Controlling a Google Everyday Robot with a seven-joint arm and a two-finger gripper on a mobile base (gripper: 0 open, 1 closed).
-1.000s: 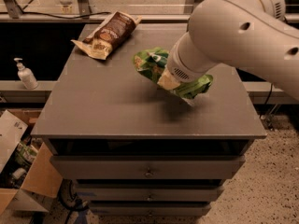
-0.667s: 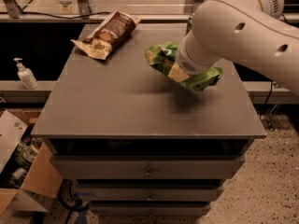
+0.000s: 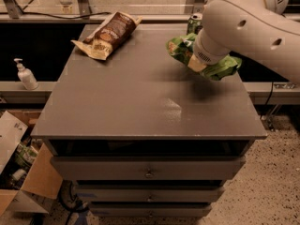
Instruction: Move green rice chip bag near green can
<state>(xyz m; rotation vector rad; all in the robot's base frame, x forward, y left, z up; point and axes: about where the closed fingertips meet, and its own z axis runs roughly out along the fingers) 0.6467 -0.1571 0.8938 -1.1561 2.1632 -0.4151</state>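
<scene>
Next, I release the green rice chip bag on the grey cabinet top in front of the green can [image 3: 215, 62]. The bag still hangs above the cabinet top.
The green rice chip bag [image 3: 180, 48] hangs crumpled above the right side of the grey cabinet top [image 3: 140, 93] and casts a shadow on it. My gripper [image 3: 198, 63] is shut on the middle of the bag, and the big white arm hides most of it. The bag's other end [image 3: 225, 67] sticks out to the right of the wrist. The green can [image 3: 194, 22] stands at the back right of the top, just behind the bag, partly hidden by my arm.
A brown and cream snack bag [image 3: 108, 34] lies at the back left of the top. A soap pump bottle [image 3: 26, 75] stands on a ledge to the left. Cardboard boxes [image 3: 23, 172] sit on the floor at the lower left. Drawers [image 3: 149, 172] are below.
My arm has carried the green bag to the right and toward the back of the top, closer to the green can.
</scene>
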